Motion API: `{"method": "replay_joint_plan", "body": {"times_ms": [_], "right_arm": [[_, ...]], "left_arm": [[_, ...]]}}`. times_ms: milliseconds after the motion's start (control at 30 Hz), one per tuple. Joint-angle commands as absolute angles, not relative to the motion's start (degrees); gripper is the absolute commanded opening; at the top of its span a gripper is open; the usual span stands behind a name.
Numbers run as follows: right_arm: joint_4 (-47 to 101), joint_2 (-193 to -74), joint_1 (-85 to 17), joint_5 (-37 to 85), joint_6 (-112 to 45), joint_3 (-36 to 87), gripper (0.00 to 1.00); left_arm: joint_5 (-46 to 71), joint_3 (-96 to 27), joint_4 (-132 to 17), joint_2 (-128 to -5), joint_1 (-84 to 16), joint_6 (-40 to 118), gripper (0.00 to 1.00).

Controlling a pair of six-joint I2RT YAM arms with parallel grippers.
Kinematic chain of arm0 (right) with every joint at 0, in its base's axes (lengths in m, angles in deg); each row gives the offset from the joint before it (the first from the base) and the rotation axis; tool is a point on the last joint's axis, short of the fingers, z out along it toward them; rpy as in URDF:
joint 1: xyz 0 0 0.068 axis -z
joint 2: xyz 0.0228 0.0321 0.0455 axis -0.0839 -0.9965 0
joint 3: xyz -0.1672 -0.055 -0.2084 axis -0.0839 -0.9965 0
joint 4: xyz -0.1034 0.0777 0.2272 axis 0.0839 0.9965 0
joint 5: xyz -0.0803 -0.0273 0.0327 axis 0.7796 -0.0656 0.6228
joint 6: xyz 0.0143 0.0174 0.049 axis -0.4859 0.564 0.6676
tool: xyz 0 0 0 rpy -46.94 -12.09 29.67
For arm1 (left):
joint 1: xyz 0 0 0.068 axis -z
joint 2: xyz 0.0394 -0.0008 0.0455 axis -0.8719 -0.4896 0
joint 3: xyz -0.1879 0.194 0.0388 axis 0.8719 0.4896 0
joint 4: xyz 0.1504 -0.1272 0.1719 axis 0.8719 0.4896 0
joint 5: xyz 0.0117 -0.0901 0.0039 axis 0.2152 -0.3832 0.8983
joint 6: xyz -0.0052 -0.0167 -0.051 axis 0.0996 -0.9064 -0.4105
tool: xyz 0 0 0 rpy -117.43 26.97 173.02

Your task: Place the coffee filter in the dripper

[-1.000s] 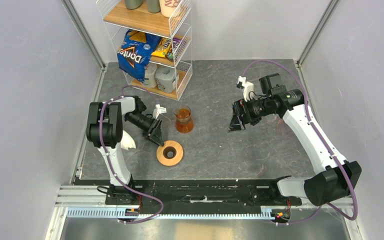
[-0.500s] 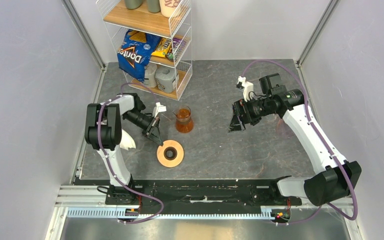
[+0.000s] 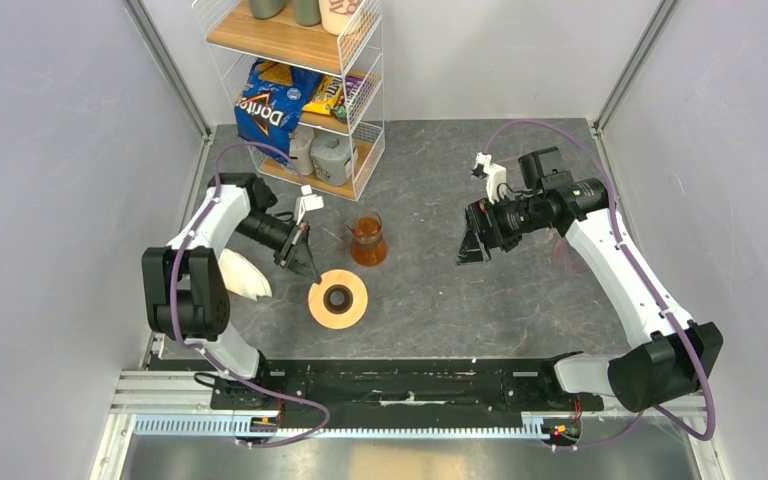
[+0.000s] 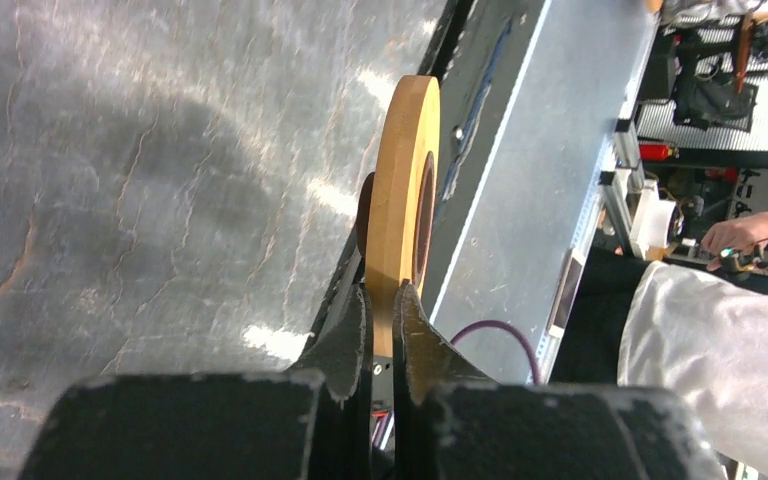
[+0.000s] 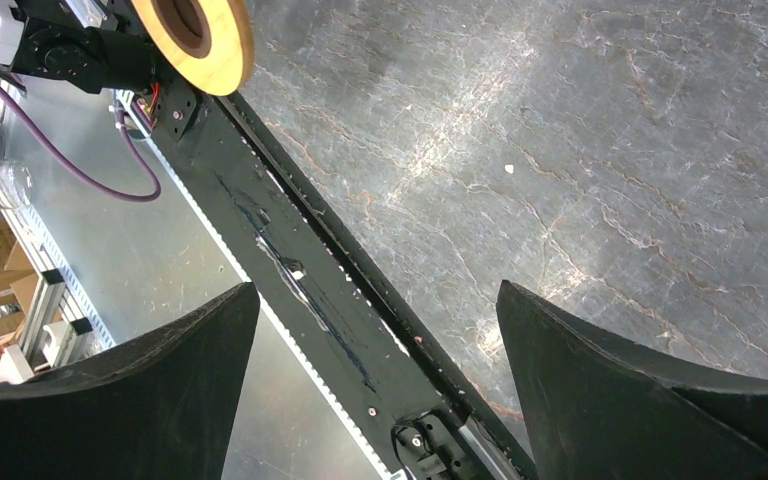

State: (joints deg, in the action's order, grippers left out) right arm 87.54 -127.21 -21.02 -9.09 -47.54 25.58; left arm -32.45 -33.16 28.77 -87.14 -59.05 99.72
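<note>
I will set the orange-brown dripper down on the open top of the glass beaker point(image 3: 365, 221) with my left gripper.
The orange-brown dripper point(image 3: 338, 298) is held up left of the table's middle, its dark centre hole facing up. My left gripper point(image 3: 302, 258) is shut on its rim from the far-left side. In the left wrist view the two fingers point(image 4: 380, 300) pinch the rim of the dripper point(image 4: 400, 200), seen edge-on. A cream-white pile of filters point(image 3: 243, 273) lies on the table left of the dripper, beside the left arm. I cannot make out a single filter apart from it. My right gripper point(image 3: 472, 245) is open and empty, held above the table right of centre. Its wrist view point(image 5: 378, 290) shows the dripper point(image 5: 195, 35) far off.
A clear glass beaker of amber liquid point(image 3: 367, 240) stands just behind the dripper. A white wire shelf rack point(image 3: 310, 100) with snack bags and bottles stands at the back left. The black rail point(image 5: 300, 270) runs along the near table edge.
My left arm has swung its elbow out to the left. The left gripper and the dripper in it have risen well above the table. The right arm has not moved.
</note>
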Motion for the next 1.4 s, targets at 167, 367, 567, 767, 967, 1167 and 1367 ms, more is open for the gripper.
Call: {"method": "replay_joint_plan", "body": {"times_ms": [167,367,567,767,967,1167,1367], "right_arm": [[89.2,-126.6,-20.7,-9.6,-48.4,28.1,0.97],[90.2,-126.9,-20.7,-8.8,-49.1,29.7,0.97],[92.0,-126.6,-20.7,-6.6,-50.4,31.5,0.97],[92.1,-125.7,-20.7,-6.6,-50.9,31.3,0.97],[91.9,-125.8,-20.7,-7.2,-51.1,30.8,0.97],[91.9,-125.5,-20.7,-6.7,-51.3,31.0,0.97],[91.9,-125.4,-20.7,-7.1,-51.2,30.9,0.97]], "left_arm": [[-46.0,-37.5,15.4,-80.6,-59.3,70.7,0.02],[-45.3,-29.1,-19.4,-74.8,-59.6,33.8,0.02],[-44.4,-21.8,-49.3,-75.1,-59.6,6.9,0.02],[-45.8,-14.9,-71.3,-77.4,-60.0,-8.1,0.02],[-45.4,-13.1,-71.9,-78.6,-60.6,-7.3,0.02],[-46.1,-13.4,-65.8,-79.8,-63.1,-2.6,0.02],[-46.0,-13.2,-62.6,-80.8,-63.2,1.2,0.02]]}}
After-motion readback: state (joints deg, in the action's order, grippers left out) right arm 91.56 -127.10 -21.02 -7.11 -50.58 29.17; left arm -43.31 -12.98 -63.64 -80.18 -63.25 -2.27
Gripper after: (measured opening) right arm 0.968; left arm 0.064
